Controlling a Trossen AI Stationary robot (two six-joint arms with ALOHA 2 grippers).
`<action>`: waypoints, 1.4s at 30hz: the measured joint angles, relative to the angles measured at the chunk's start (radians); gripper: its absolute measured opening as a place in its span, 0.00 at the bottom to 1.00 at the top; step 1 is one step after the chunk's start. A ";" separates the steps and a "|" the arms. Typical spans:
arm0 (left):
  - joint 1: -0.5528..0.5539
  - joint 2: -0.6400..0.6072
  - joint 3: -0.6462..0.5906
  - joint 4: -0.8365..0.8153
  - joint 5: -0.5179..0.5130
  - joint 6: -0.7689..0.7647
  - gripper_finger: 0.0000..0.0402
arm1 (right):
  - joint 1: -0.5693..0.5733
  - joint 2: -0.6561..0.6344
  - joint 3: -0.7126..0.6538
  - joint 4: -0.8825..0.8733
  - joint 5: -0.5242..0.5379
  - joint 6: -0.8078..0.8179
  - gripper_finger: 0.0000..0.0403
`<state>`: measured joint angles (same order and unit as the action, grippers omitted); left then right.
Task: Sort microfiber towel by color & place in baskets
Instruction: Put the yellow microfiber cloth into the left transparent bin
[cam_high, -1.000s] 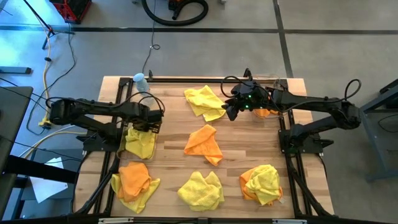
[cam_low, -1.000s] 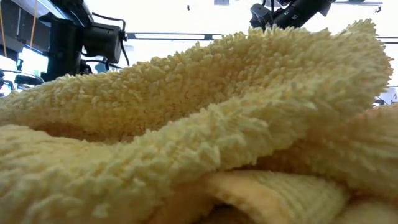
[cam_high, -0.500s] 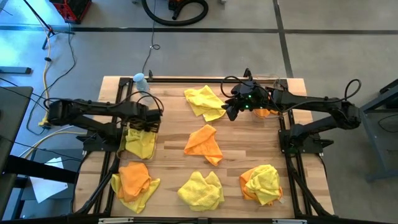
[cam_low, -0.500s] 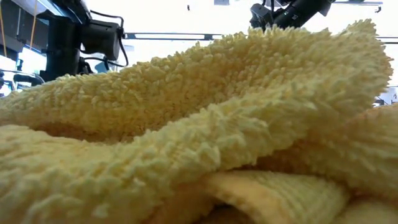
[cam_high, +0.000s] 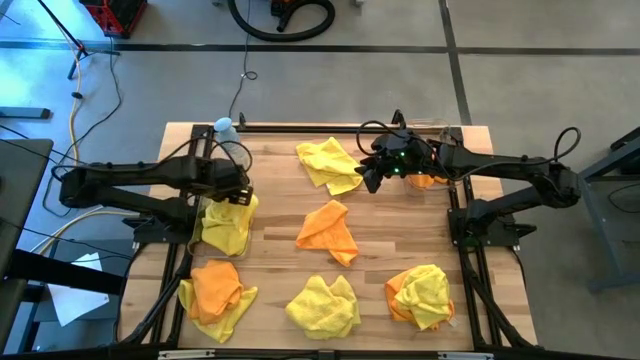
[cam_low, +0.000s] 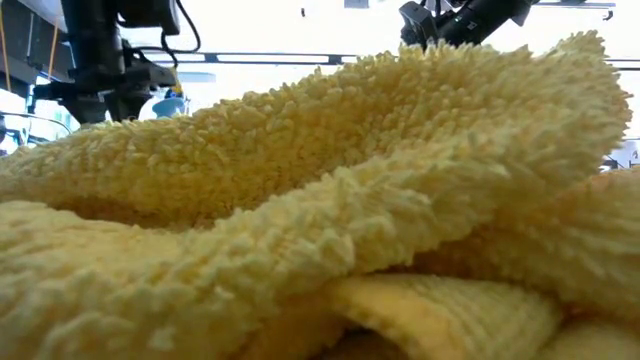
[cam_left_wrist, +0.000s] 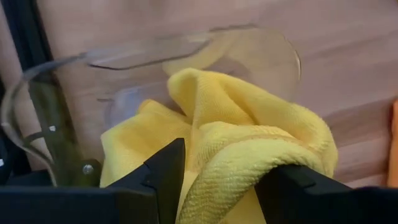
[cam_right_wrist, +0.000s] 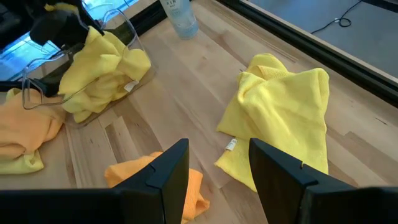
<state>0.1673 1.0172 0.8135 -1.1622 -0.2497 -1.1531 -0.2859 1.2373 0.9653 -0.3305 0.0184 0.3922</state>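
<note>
Next, my left gripper will press down into the middle of the yellow towel (cam_high: 254, 204) and then come away empty, because the towel is already inside the basket but still loosely bunched up.
My left gripper (cam_high: 242, 188) (cam_left_wrist: 224, 162) hangs open above the left basket (cam_high: 248, 236) (cam_left_wrist: 249, 50). Yellow towels (cam_high: 224, 226) (cam_left_wrist: 236, 118) are heaped in that basket and show between and below the fingers. My right gripper (cam_high: 372, 178) (cam_right_wrist: 214, 152) waits open over the far middle of the table, beside a loose yellow towel (cam_high: 330, 163) (cam_right_wrist: 280, 118). An orange towel (cam_high: 328, 230) (cam_right_wrist: 155, 177) lies at the centre. More orange (cam_high: 428, 182) peeks out under the right arm. A yellow towel (cam_low: 320, 200) fills the low view.
Along the near edge lie an orange and yellow heap (cam_high: 215, 295), a yellow towel (cam_high: 322, 305) and an orange and yellow heap (cam_high: 420, 295). A clear bottle with a blue cap (cam_high: 224, 128) (cam_right_wrist: 179, 17) stands at the far left corner.
My left gripper has risen from the left basket and drawn back a little toward the table's left and far edges. The yellow towels stay heaped in the basket.
</note>
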 joint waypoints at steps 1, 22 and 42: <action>0.000 -0.010 0.000 -0.005 -0.010 -0.011 0.41 | 0.000 0.000 0.000 0.001 0.000 0.000 0.40; 0.019 -0.027 0.000 -0.048 0.398 0.324 0.41 | 0.000 0.000 0.000 0.003 0.034 -0.033 0.40; 0.007 -0.032 0.044 -0.118 0.126 0.806 0.41 | 0.000 0.000 0.000 0.004 0.076 0.036 0.40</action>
<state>0.1741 0.9847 0.8571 -1.2803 -0.1238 -0.3473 -0.2859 1.2373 0.9653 -0.3270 0.0947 0.4282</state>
